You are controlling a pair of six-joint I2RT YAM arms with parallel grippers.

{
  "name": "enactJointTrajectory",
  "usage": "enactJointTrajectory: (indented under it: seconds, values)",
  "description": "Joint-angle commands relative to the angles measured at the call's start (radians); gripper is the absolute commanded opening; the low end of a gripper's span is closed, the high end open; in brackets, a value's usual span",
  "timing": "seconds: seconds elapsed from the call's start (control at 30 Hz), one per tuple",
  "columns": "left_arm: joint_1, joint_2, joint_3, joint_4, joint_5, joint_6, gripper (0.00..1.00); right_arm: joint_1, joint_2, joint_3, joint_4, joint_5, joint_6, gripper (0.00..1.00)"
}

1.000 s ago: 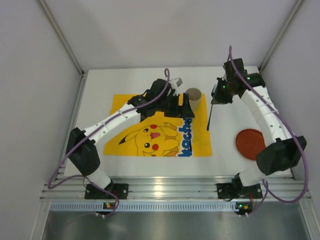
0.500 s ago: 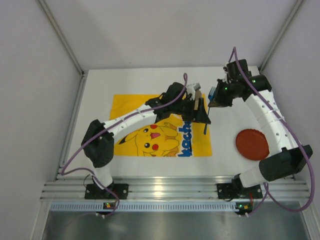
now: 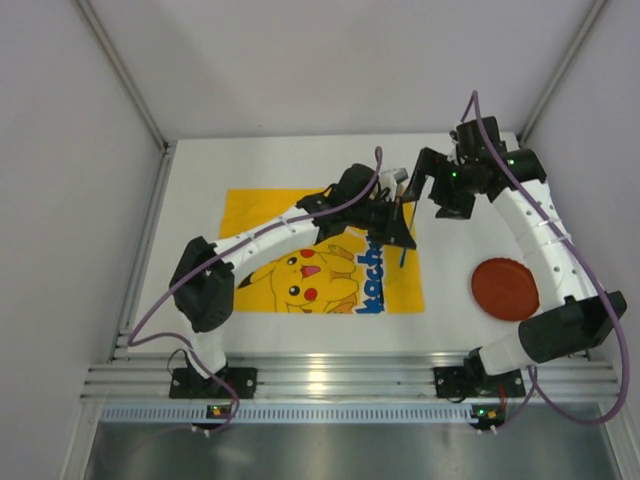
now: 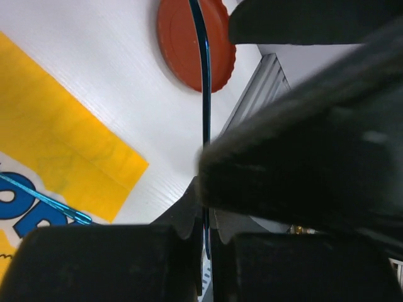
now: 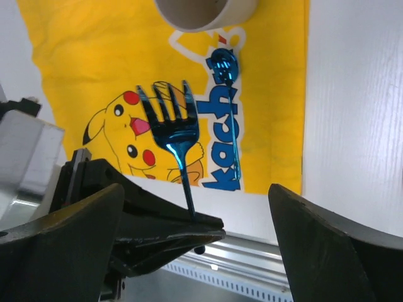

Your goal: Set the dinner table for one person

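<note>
I should release the blue fork, now clamped over the yellow cloth, from my left gripper on the yellow cloth, across Pikachu's black-tipped ear [image 3: 260,262].
My left gripper [image 3: 400,218] reaches right across the yellow Pikachu cloth [image 3: 290,225] and is shut on the handle of a blue fork [image 5: 171,123]. In the left wrist view the fork [image 4: 204,100] shows edge-on, clamped between the jaws of that gripper [image 4: 205,233]. My right gripper [image 5: 195,189] stands wide open on either side of the fork's handle, touching nothing, and in the top view this gripper [image 3: 432,190] hovers just right of the left one. A blue spoon [image 5: 232,119] lies on the cloth. The white dinner table [image 3: 190,200] carries everything.
A beige cup [image 5: 204,12] stands at the cloth's far right part, hidden under my left gripper in the top view. A red plate [image 3: 503,288] lies on the white top right of the cloth, also visible as the red plate [image 4: 182,44]. Metal rails run along the near edge.
The left arm swung right to the fork and shut on its handle. The right gripper, which held the fork, has opened and let it go.
</note>
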Motion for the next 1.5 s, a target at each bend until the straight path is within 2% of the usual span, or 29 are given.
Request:
enactJointTrajectory:
  seconds: [0.0,0.07,0.1,0.13,0.17,0.2,0.23,0.27,0.33,0.4,0.43,0.5,0.57,0.6,0.73,0.87,1.0,1.3,1.33,1.47]
  values:
    - [0.002,-0.076,0.016,-0.044,0.001,0.071,0.00,0.010,-0.019,0.089,0.049,-0.032,0.001,1.00]
    - [0.051,-0.122,-0.080,-0.044,0.041,0.058,0.00,-0.003,-0.019,0.140,0.027,-0.007,-0.008,1.00]
    - [0.083,-0.149,-0.134,0.009,0.081,0.039,0.00,-0.009,-0.022,0.151,0.023,0.001,-0.022,1.00]
    - [0.164,-0.218,-0.193,0.048,0.114,-0.012,0.00,-0.022,-0.026,0.157,0.016,0.013,-0.030,1.00]
    - [0.214,-0.261,-0.335,0.090,0.147,-0.048,0.00,-0.032,-0.040,0.152,0.013,0.014,-0.036,1.00]
    - [0.268,-0.359,-0.411,0.200,0.223,-0.083,0.00,-0.039,-0.048,0.129,0.013,0.016,-0.048,1.00]
    - [0.381,-0.411,-0.480,0.238,0.248,-0.143,0.00,-0.056,-0.055,0.111,0.012,0.010,-0.054,1.00]
    - [0.441,-0.462,-0.593,0.279,0.276,-0.156,0.00,-0.064,-0.071,0.091,0.012,0.007,-0.059,1.00]
    - [0.588,-0.596,-0.666,0.251,0.300,-0.116,0.00,-0.084,-0.089,0.027,0.013,-0.005,-0.068,1.00]
    - [0.705,-0.654,-0.674,0.095,0.297,-0.018,0.00,-0.090,-0.112,-0.034,0.021,-0.013,-0.074,1.00]
    - [0.738,-0.654,-0.668,-0.043,0.299,0.078,0.00,-0.092,-0.124,-0.052,0.030,-0.018,-0.076,1.00]
    - [0.820,-0.628,-0.659,-0.136,0.297,0.152,0.00,-0.096,-0.132,-0.091,0.039,-0.030,-0.082,1.00]
    - [0.852,-0.596,-0.668,-0.213,0.285,0.229,0.00,-0.096,-0.129,-0.104,0.041,-0.039,-0.090,1.00]
    - [0.908,-0.550,-0.670,-0.231,0.285,0.269,0.00,-0.098,-0.127,-0.108,0.041,-0.045,-0.094,1.00]
    - [0.954,-0.404,-0.685,-0.234,0.377,0.286,0.00,-0.098,-0.114,-0.104,0.041,-0.058,-0.114,1.00]
    - [0.956,-0.224,-0.676,-0.120,0.539,0.228,0.00,-0.101,-0.114,-0.104,0.032,-0.059,-0.130,1.00]
    - [0.954,-0.124,-0.621,-0.156,0.573,0.223,0.00,-0.099,-0.121,-0.128,0.030,-0.064,-0.134,1.00]
    - [0.968,-0.081,-0.587,-0.433,0.383,0.294,0.01,-0.105,-0.138,-0.168,0.035,-0.059,-0.137,1.00]
    - [0.970,-0.068,-0.575,-0.499,0.363,0.300,0.04,-0.105,-0.135,-0.170,0.036,-0.059,-0.139,1.00]
    - [0.988,-0.018,-0.544,-0.578,0.299,0.326,0.14,-0.105,-0.120,-0.176,0.046,-0.073,-0.139,1.00]
